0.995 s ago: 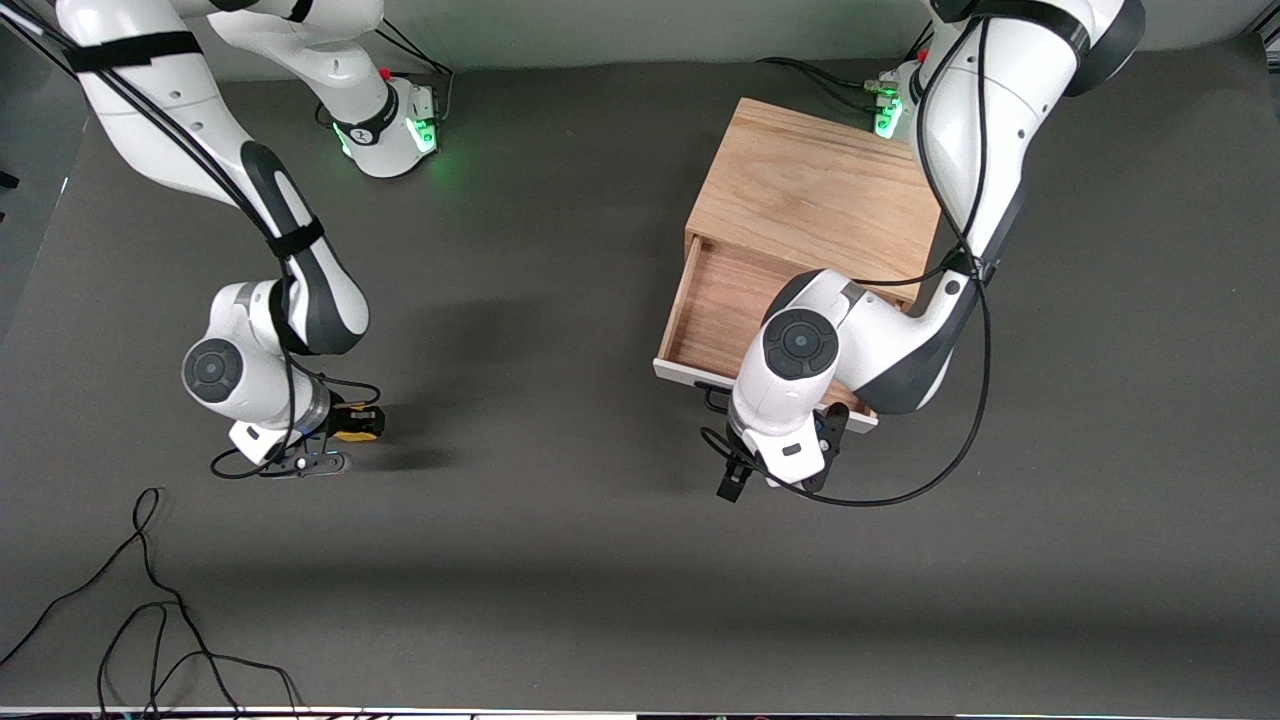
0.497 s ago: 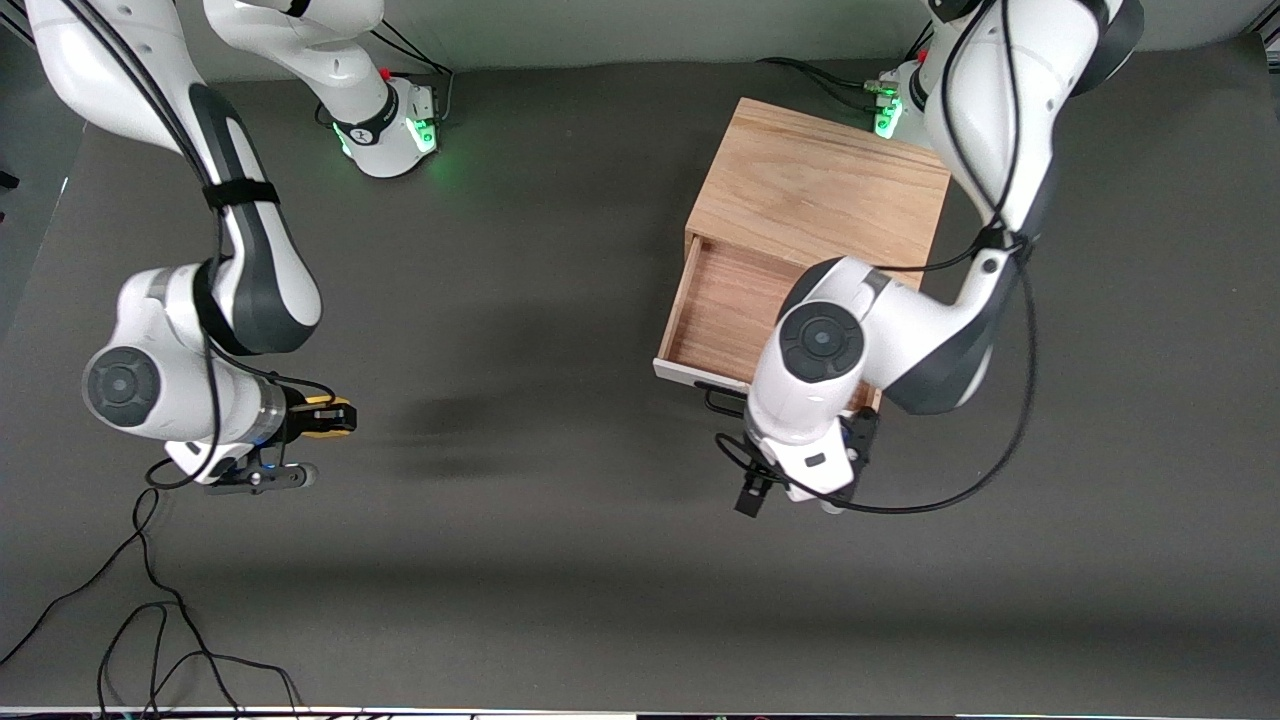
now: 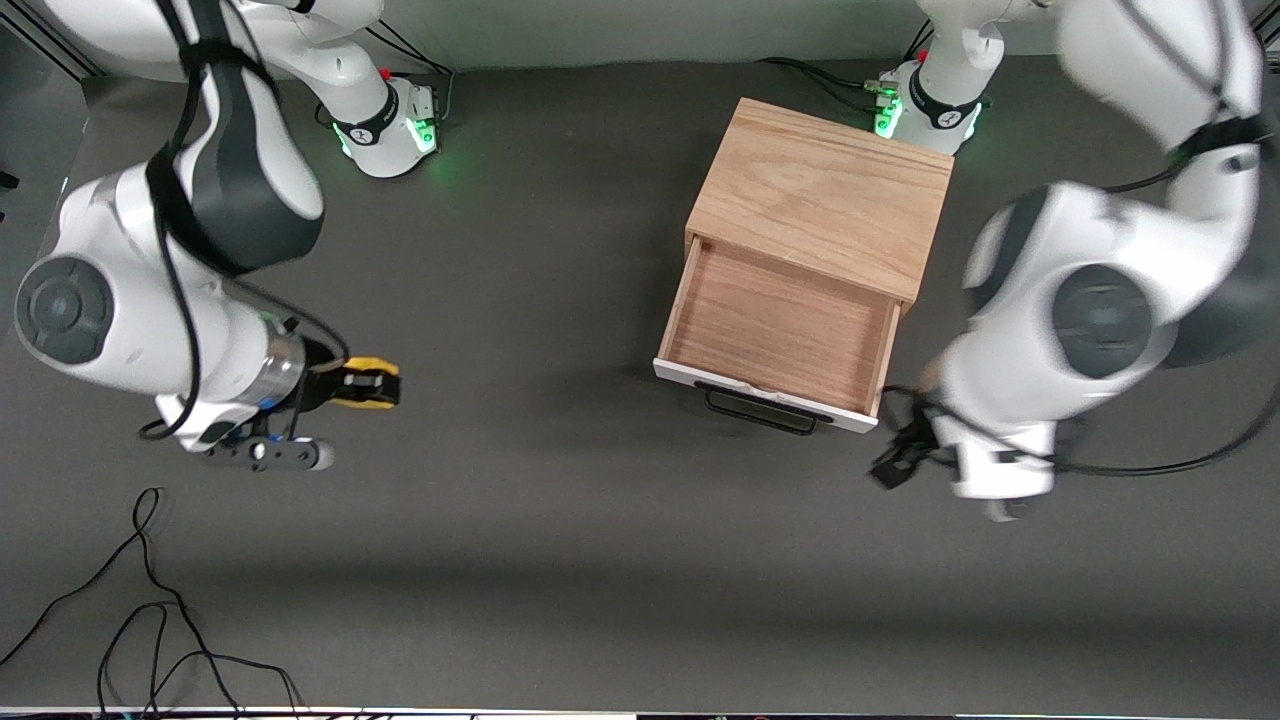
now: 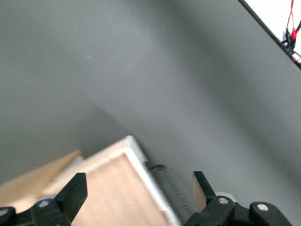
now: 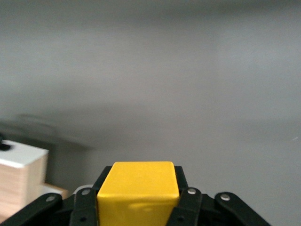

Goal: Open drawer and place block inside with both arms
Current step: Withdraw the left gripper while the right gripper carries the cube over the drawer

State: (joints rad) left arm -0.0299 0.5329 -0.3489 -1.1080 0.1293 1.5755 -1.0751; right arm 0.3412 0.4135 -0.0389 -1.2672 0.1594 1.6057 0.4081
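My right gripper should release the yellow block near the middle of the open drawer's wooden bottom [image 3: 758, 317]. The block is still held above the table.
The drawer [image 3: 780, 330] stands pulled out of the oak cabinet [image 3: 820, 195], with its inside bare and its black handle [image 3: 760, 410] toward the front camera. My right gripper [image 3: 385, 385] is shut on the yellow block [image 3: 365, 385] and holds it above the table toward the right arm's end. The block fills the space between the fingers in the right wrist view [image 5: 138, 188]. My left gripper [image 3: 900, 455] is open and empty, over the table beside the drawer's front corner. The left wrist view shows that corner [image 4: 117, 188] and the handle [image 4: 171, 188].
Loose black cables [image 3: 150, 610] lie on the table near the front edge at the right arm's end. The arm bases [image 3: 390, 130] [image 3: 925, 105] glow green along the back. The left arm's cable [image 3: 1150, 465] hangs beside the drawer.
The left arm has swung away from the drawer's handle toward its own end, uncovering the open drawer. The right arm has risen with the block and shifted slightly toward the drawer.
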